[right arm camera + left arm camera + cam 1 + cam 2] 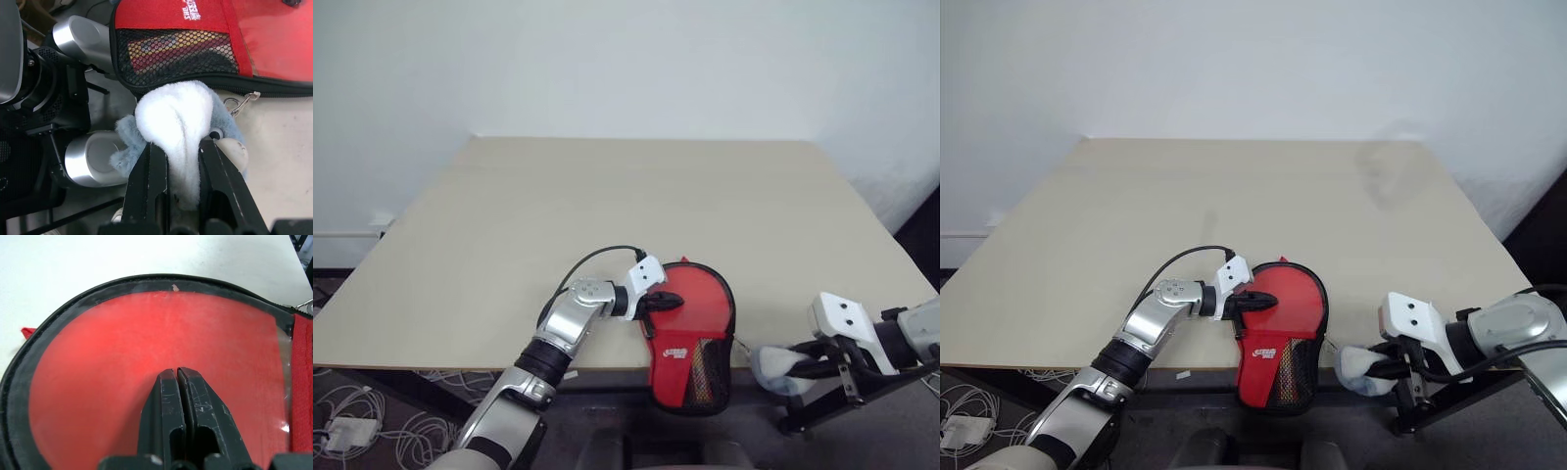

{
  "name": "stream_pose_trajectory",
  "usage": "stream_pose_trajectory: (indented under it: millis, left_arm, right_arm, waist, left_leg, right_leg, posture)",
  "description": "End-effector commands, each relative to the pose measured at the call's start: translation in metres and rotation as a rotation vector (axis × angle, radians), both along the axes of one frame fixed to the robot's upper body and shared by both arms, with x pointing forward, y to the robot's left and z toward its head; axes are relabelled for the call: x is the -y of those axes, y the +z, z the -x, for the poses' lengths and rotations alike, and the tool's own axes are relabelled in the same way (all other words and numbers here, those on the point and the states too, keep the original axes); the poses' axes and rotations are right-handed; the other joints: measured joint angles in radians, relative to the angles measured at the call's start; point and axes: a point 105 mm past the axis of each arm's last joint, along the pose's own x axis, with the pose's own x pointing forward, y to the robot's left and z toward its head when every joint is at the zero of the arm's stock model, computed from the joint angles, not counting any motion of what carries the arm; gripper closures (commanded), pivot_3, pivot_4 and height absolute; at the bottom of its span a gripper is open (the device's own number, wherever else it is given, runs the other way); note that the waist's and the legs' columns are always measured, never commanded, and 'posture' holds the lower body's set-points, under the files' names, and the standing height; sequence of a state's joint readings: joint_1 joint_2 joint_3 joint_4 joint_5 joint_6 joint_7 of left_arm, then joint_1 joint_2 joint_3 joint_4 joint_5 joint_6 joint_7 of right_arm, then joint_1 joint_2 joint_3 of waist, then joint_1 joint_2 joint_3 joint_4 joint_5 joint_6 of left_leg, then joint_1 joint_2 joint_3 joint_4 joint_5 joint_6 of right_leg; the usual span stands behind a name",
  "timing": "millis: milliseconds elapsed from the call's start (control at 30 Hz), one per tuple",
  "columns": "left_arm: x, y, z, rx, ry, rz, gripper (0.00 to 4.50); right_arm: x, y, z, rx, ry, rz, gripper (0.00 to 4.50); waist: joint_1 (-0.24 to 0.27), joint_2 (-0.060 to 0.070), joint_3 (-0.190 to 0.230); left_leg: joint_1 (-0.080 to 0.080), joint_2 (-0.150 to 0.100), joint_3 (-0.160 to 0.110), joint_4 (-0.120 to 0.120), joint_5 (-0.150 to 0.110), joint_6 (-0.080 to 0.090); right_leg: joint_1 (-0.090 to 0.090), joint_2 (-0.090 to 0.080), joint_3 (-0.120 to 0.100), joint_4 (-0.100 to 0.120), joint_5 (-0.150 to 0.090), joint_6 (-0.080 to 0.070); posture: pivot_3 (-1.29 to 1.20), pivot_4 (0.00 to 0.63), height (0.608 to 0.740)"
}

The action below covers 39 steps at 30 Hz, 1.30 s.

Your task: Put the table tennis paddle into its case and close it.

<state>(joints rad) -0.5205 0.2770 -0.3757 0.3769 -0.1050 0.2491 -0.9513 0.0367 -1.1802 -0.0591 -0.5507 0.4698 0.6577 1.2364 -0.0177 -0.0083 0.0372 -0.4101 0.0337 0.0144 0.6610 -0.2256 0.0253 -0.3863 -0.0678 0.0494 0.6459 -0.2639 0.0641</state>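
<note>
My right gripper is going to let go of the plush charm, so that it will hang just below the red case's mesh pocket end (734,448).
The red case (690,333) lies at the table's front edge, its black mesh pocket end hanging over the edge. The paddle is inside it: its red face (146,342) shows within the black rim and its striped wooden handle (171,49) behind the mesh. My left gripper (677,301) is shut, its fingertips resting on the round red part of the case. My right gripper (181,144) is off the table's front edge beside the pocket end. It is shut on a white and grey plush charm (178,112), which hangs by a metal clasp (239,103) near the zipper rim.
The beige table (607,196) stretches back to a white wall. Cables and a power strip (347,431) lie on the floor at the left. A black frame (842,401) stands below my right arm.
</note>
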Motion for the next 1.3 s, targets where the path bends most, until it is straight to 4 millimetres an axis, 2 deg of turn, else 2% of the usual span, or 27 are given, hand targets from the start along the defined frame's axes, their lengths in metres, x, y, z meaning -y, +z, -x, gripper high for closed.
stream_pose_trajectory:
  millis: [33, 367, 467, 567, 800, 1000, 1167, 1300]
  left_arm:
    - [-0.014, -0.026, 0.005, -0.064, 0.021, -0.094, 4.5]
    - [-0.01, -0.025, 0.005, -0.061, 0.001, -0.092, 4.5]
    - [-0.01, -0.025, 0.005, -0.062, 0.0, -0.093, 4.5]
    - [-0.01, -0.025, 0.006, -0.062, -0.002, -0.094, 4.5]
    - [-0.009, -0.026, 0.007, -0.063, -0.017, -0.101, 4.5]
    - [-0.008, -0.025, 0.007, -0.064, -0.028, -0.106, 4.5]
    - [-0.01, -0.023, 0.008, -0.064, -0.034, -0.108, 4.5]
    - [-0.011, -0.021, 0.009, -0.071, -0.038, -0.109, 4.5]
  right_arm:
    - [0.004, 0.002, -0.02, 0.079, -0.057, 0.009, 4.22]
    - [0.02, 0.005, -0.054, 0.184, -0.12, 0.058, 4.22]
    - [0.019, 0.007, -0.054, 0.179, -0.108, 0.051, 4.22]
    - [0.013, 0.008, -0.049, 0.165, -0.079, 0.027, 4.22]
    - [-0.021, 0.006, -0.012, 0.046, 0.114, -0.061, 4.22]
    - [-0.05, 0.011, 0.008, 0.021, 0.271, -0.114, 4.22]
    - [-0.059, 0.01, 0.018, 0.009, 0.329, -0.114, 4.22]
    - [-0.058, -0.001, 0.03, -0.024, 0.353, -0.094, 4.22]
  waist:
    - [0.0, -0.001, 0.0]
    - [-0.001, 0.0, 0.0]
    - [0.0, 0.0, 0.0]
    - [0.0, 0.0, 0.0]
    - [0.0, 0.0, 0.0]
    - [-0.001, 0.0, -0.001]
    - [0.0, -0.001, 0.0]
    - [0.0, -0.001, 0.0]
  left_leg:
    - [0.0, 0.0, 0.0, 0.0, 0.0, 0.0]
    - [0.0, 0.0, 0.001, 0.0, 0.0, 0.0]
    - [0.0, 0.0, 0.001, 0.0, 0.0, 0.0]
    - [0.0, 0.0, 0.001, 0.0, 0.0, 0.0]
    - [0.0, 0.0, 0.0, 0.0, 0.0, 0.0]
    - [0.0, 0.0, 0.0, 0.0, 0.0, 0.0]
    - [0.0, 0.0, 0.0, 0.0, 0.0, 0.0]
    - [0.0, 0.001, 0.0, 0.0, 0.0, 0.0]
  right_leg:
    - [0.0, 0.0, 0.0, 0.0, 0.0, 0.0]
    - [0.001, 0.0, 0.0, 0.0, 0.001, -0.001]
    - [0.001, 0.0, 0.0, 0.0, 0.001, -0.001]
    - [0.002, 0.0, 0.0, 0.0, 0.003, -0.002]
    - [0.002, 0.0, 0.0, 0.0, 0.003, 0.0]
    - [0.002, 0.0, 0.0, 0.0, 0.001, 0.001]
    - [0.002, 0.0, 0.0, 0.0, 0.002, 0.001]
    - [0.001, 0.001, 0.0, 0.0, 0.002, 0.001]
  posture:
    - [0.0, 0.0, 0.74]
    - [0.0, 0.0, 0.74]
    - [0.0, 0.0, 0.74]
    - [0.0, 0.0, 0.74]
    - [0.0, 0.0, 0.74]
    - [0.0, 0.0, 0.74]
    - [0.0, 0.0, 0.74]
    - [0.0, 0.0, 0.74]
